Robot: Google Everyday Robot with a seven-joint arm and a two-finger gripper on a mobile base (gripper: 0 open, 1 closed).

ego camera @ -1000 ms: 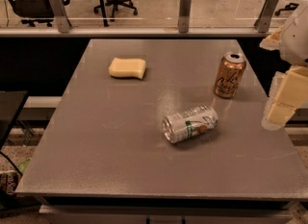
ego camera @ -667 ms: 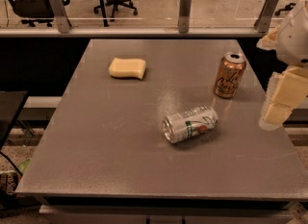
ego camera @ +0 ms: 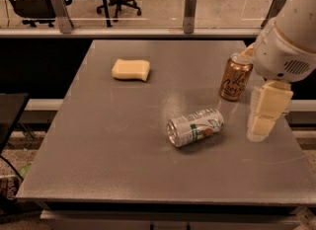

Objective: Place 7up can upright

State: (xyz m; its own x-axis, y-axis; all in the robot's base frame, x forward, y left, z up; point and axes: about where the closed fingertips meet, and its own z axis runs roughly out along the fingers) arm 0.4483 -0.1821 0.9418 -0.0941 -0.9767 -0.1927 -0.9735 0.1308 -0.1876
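Observation:
The gripper will next move to the 7up can's back half (ego camera: 208,123), the one nearer the copper-orange can, and close there.
The 7up can (ego camera: 195,127), silver-white with green lettering and a small red-orange spot, lies on its side near the middle of the grey table (ego camera: 123,140), its top end pointing to the front left. My gripper (ego camera: 265,113) hangs at the right side of the table, to the right of the can and apart from it, with its pale fingers pointing down. It holds nothing that I can see.
A copper-orange can (ego camera: 235,78) with cursive script stands upright at the back right, just left of my arm (ego camera: 289,41). A yellow sponge (ego camera: 130,69) lies at the back left. A railing with posts runs behind the table.
My arm and gripper have moved to the left, closer to the lying can. The cans and the sponge have not moved.

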